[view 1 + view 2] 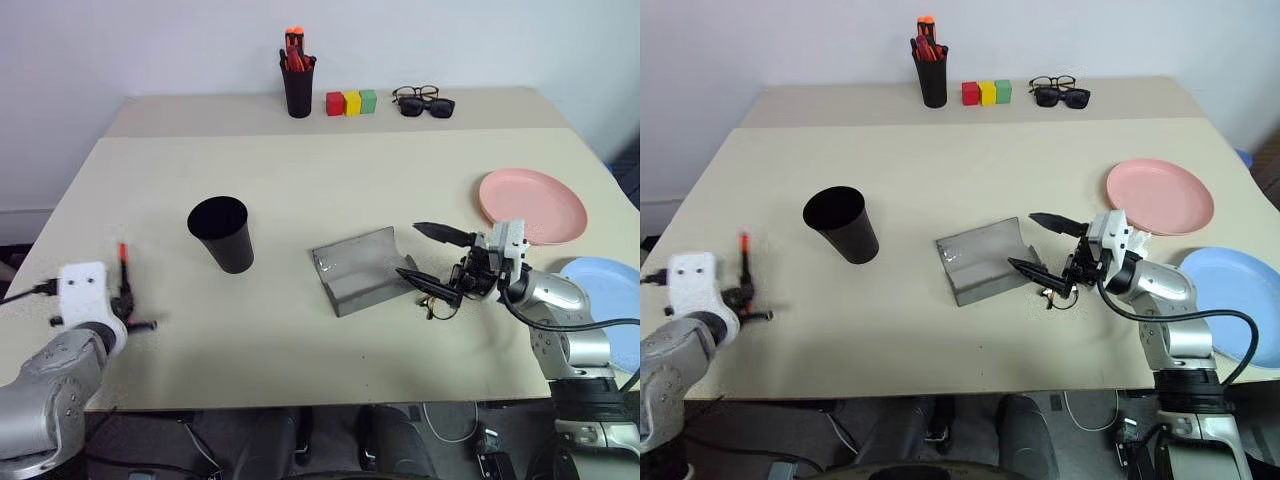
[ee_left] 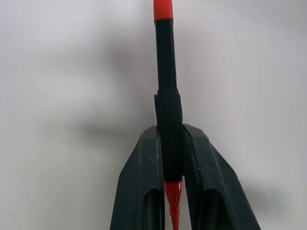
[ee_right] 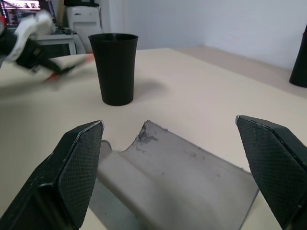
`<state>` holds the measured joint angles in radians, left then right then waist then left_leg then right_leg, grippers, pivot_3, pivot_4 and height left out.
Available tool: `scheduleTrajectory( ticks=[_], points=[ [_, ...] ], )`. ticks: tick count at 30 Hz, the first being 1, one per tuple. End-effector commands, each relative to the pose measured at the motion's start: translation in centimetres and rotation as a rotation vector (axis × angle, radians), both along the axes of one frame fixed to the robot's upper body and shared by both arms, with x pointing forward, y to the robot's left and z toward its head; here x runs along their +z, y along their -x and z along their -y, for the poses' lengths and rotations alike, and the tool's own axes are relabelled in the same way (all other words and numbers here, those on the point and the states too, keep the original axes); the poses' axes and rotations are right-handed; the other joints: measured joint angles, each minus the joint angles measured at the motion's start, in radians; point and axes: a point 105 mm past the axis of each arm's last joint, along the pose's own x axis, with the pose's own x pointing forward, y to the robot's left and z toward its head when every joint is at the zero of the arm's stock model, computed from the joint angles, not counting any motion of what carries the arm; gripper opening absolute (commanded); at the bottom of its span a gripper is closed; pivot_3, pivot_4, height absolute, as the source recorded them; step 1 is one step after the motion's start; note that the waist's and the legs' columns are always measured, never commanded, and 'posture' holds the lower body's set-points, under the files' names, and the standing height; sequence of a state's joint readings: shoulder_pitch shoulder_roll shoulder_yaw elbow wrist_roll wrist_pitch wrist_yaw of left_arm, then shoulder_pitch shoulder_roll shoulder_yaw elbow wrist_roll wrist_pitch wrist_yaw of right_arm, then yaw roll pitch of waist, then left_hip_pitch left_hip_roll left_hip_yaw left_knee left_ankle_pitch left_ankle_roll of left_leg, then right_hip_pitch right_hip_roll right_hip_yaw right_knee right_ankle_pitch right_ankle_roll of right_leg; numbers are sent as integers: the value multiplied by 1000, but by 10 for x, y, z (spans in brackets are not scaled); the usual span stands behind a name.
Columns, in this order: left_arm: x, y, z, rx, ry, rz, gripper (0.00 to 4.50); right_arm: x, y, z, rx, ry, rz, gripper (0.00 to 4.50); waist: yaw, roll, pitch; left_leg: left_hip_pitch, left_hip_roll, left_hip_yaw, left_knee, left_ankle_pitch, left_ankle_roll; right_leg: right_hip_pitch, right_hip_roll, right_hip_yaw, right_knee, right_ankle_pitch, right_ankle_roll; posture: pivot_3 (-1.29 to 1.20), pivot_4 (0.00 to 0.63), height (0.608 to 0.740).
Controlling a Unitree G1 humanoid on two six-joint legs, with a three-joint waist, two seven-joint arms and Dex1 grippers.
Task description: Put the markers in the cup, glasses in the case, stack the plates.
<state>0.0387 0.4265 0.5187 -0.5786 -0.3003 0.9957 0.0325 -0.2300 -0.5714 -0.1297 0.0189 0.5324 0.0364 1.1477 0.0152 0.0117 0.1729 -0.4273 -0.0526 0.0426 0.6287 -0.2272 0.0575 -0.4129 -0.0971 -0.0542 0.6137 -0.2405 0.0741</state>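
Note:
Next, my left gripper lets go of the red-capped marker inside the black cup (image 1: 233, 228), toward the grey case.
My left gripper (image 1: 126, 298) is shut on a marker (image 1: 123, 258) with a dark body and red cap, near the table's front left corner. In the left wrist view the marker (image 2: 167, 91) sticks out from between the fingers (image 2: 144, 172). The black cup (image 1: 222, 232) stands upright to its right. The grey case (image 1: 358, 268) lies open at mid-table. My right gripper (image 1: 410, 250) is open just right of the case, pointing at it. The wire-rimmed glasses (image 1: 437, 305) lie on the table under that gripper. The pink plate (image 1: 532, 205) and the blue plate (image 1: 610, 300) sit apart at the right.
At the back stand a narrow black holder with orange-red pens (image 1: 297, 75), three coloured blocks (image 1: 350, 102), and black sunglasses with thick-framed glasses (image 1: 423, 101). The blue plate lies near the table's right front edge.

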Motion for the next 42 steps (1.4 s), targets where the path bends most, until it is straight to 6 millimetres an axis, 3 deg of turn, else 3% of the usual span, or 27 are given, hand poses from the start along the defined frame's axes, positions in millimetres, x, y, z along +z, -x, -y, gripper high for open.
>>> scheduleTrajectory(
  ticks=[1, 5, 8, 12, 18, 20, 26, 31, 42],
  points=[
    [40, -4, -20, 135, -225, 217, 52, 16, 7, 5, 1, 7, 91, 4500, 0, -2, 0, 0, 0, 0, 0, 0, 0, 0, 0, 0, -1, 0, 0, 0, 150, 740],
    [64, -26, -23, 150, -300, 358, 52, 15, 14, 2, 38, 25, 116, 4500, 2, -3, 1, -1, 0, 2, -1, -1, 1, 0, -1, 0, -2, 0, 0, 0, 150, 740],
    [90, -52, -5, 93, -304, 483, 52, 16, 18, -4, 68, 26, 130, 4500, 15, -7, 3, -1, 0, 2, 0, -1, 1, 0, -1, 0, -1, 0, 1, 0, 150, 740],
    [124, -73, 36, -61, -314, 638, 52, 19, 17, -9, 72, 16, 142, 4500, 23, -8, 3, -1, 0, 3, 0, -1, 1, 2, -1, 0, -1, 2, 4, 0, 150, 740],
    [144, -68, 90, -320, -262, 803, 52, 20, 12, -12, 75, 21, 147, 4500, 22, -9, 3, -1, 0, 4, 0, -2, 3, 1, -1, 0, -1, 3, 5, 0, 150, 740],
    [144, -63, 106, -427, -244, 822, 52, 21, 10, -12, 75, 22, 149, 4500, 23, -9, 3, -1, 0, 4, 0, -1, 3, 1, -1, 0, -1, 3, 5, 0, 150, 740],
    [142, -55, 128, -604, -240, 823, 52, 21, 7, -14, 70, 15, 152, 4500, 23, -9, 3, -1, 0, 4, 2, -1, 3, 3, -1, 0, 0, 2, 4, 0, 150, 740],
    [128, -49, 147, -760, -248, 787, 52, 22, 6, -16, 66, 8, 155, 4500, 23, -9, 3, 0, 0, 4, 3, -1, 3, 3, -1, 0, 0, 2, 3, 0, 150, 740],
    [114, -44, 151, -862, -234, 745, 52, 22, 7, -13, 53, 16, 157, 4500, 23, -9, 3, 0, 0, 4, 3, -1, 3, 3, -1, 0, 0, 2, 3, 0, 150, 740]
  ],
)
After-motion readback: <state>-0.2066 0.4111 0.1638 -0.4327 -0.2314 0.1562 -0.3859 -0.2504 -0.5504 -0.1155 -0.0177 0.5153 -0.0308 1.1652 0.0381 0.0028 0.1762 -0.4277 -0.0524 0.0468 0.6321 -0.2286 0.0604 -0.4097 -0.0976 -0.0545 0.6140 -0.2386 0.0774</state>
